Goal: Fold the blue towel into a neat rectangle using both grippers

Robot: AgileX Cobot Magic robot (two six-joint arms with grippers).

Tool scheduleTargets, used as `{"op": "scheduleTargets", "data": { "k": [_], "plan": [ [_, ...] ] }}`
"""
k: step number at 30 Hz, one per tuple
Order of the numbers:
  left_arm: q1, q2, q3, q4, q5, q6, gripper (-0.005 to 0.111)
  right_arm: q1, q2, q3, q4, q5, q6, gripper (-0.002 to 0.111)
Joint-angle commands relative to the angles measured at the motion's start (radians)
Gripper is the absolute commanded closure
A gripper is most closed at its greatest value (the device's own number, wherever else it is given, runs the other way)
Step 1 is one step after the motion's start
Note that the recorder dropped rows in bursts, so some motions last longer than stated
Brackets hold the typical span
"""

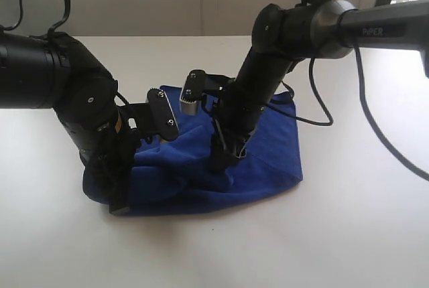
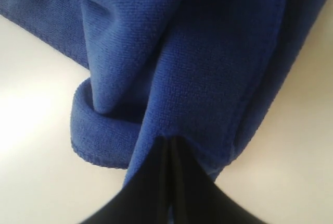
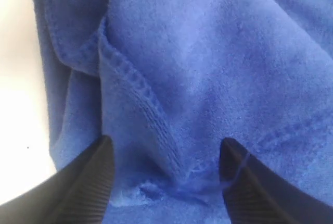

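Observation:
The blue towel is bunched up and its stitched hem lies loose between my right gripper's open fingers, so next I pinch that hem (image 3: pixel 165 143) before both grippers lift.
The blue towel (image 1: pixel 268 161) lies bunched and partly doubled over on the white table. My left gripper (image 1: pixel 119 202) points down at the towel's front left corner. In the left wrist view its jaws (image 2: pixel 170 139) are shut on a raised fold of the blue towel (image 2: pixel 208 67), which drapes away from the tips. My right gripper (image 1: pixel 221 162) reaches down onto the middle of the cloth. In the right wrist view it (image 3: pixel 166 140) stands open, and the ribbed fingers (image 3: pixel 96 182) straddle a stitched hem and corner of the blue towel (image 3: pixel 208 52) without gripping it.
The white table (image 1: pixel 281 254) surrounds the towel on all sides. A black cable (image 1: pixel 325 117) from the right arm loops down over the table by the towel's far right edge. Both arms hang low over the cloth, the left at its front left corner, the right near its middle.

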State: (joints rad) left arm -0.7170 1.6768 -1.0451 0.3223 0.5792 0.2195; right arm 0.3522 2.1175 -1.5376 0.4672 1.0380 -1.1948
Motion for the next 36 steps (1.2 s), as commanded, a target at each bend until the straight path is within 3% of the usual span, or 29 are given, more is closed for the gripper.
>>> {"op": "scheduleTargets", "data": {
  "k": [1, 4, 12, 22, 27, 33, 36],
  "plan": [
    [-0.004, -0.011, 0.007, 0.000, 0.013, -0.006, 0.107, 0.009, -0.001, 0.003, 0.011, 0.015, -0.016, 0.051],
    [-0.004, -0.011, 0.007, 0.000, 0.013, -0.006, 0.107, 0.009, -0.001, 0.003, 0.011, 0.040, -0.014, 0.056],
    [-0.004, -0.011, 0.007, 0.000, 0.016, -0.006, 0.107, 0.009, -0.009, 0.001, 0.004, 0.103, -0.014, 0.084],
    [-0.004, -0.011, 0.007, -0.004, 0.018, -0.082, 0.107, 0.009, -0.082, 0.001, -0.001, 0.103, -0.009, 0.088],
    [-0.004, -0.011, 0.007, -0.004, 0.021, -0.138, 0.107, 0.009, -0.134, 0.001, -0.008, 0.111, 0.010, 0.108],
    [-0.004, -0.011, 0.007, -0.004, 0.021, -0.140, 0.107, 0.009, -0.130, 0.003, -0.008, 0.107, 0.049, 0.108],
    [-0.004, -0.011, 0.007, -0.004, 0.021, -0.140, 0.107, 0.009, -0.103, 0.003, -0.013, 0.075, 0.074, 0.098]
  ]
}}
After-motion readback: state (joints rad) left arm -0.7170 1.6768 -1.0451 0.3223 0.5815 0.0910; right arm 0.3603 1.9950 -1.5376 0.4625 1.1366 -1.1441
